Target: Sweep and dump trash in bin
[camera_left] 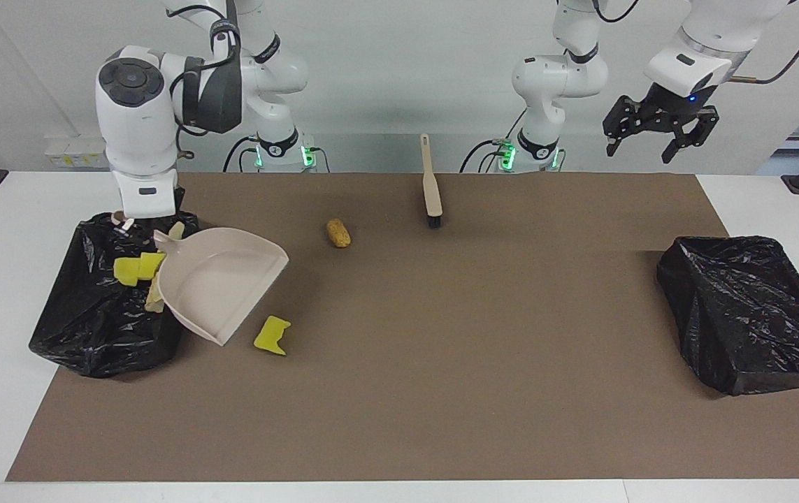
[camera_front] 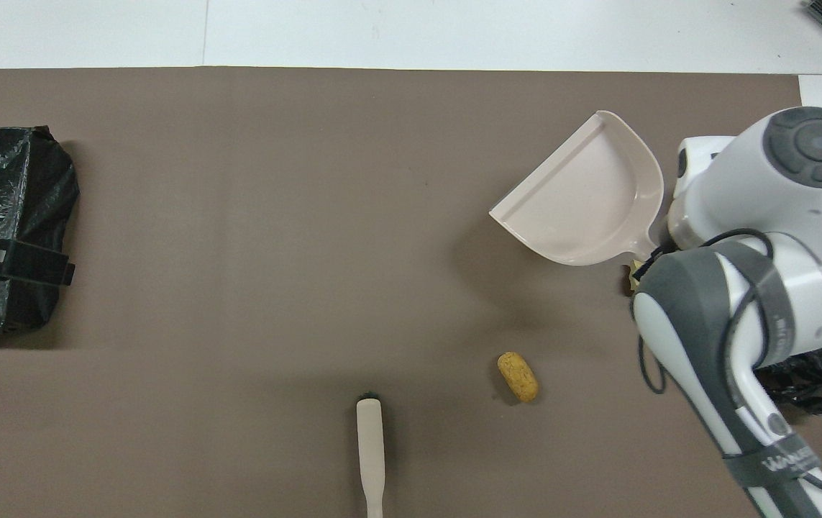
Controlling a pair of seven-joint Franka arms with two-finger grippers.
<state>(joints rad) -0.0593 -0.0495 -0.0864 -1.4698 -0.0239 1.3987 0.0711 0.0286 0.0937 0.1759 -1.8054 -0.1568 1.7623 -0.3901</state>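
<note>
Next, my right gripper puts the beige dustpan down on the open brown mat point(camera_front: 372, 269) just past the brush.
My right gripper point(camera_left: 135, 222) is shut on the handle of the beige dustpan point(camera_left: 221, 283) and holds it raised over the mat, beside the black-lined bin point(camera_left: 91, 328) at the right arm's end. Yellow sponge chunks point(camera_left: 137, 269) and tan scraps point(camera_left: 156, 297) lie by the pan's handle end, in the bin's mouth. One yellow sponge chunk point(camera_left: 272, 335) lies on the mat beside the pan. One orange-brown lump point(camera_left: 337, 232) lies on the mat nearer the robots, also in the overhead view point(camera_front: 518, 375). The brush point(camera_left: 431, 185) lies flat near the robots. My left gripper point(camera_left: 644, 148) waits open, raised over the left arm's end.
A second black-lined bin point(camera_left: 742, 307) stands at the left arm's end of the brown mat point(camera_left: 441, 363). In the overhead view the right arm point(camera_front: 741, 309) covers most of the first bin, and the raised dustpan point(camera_front: 583, 201) hides the sponge chunk on the mat.
</note>
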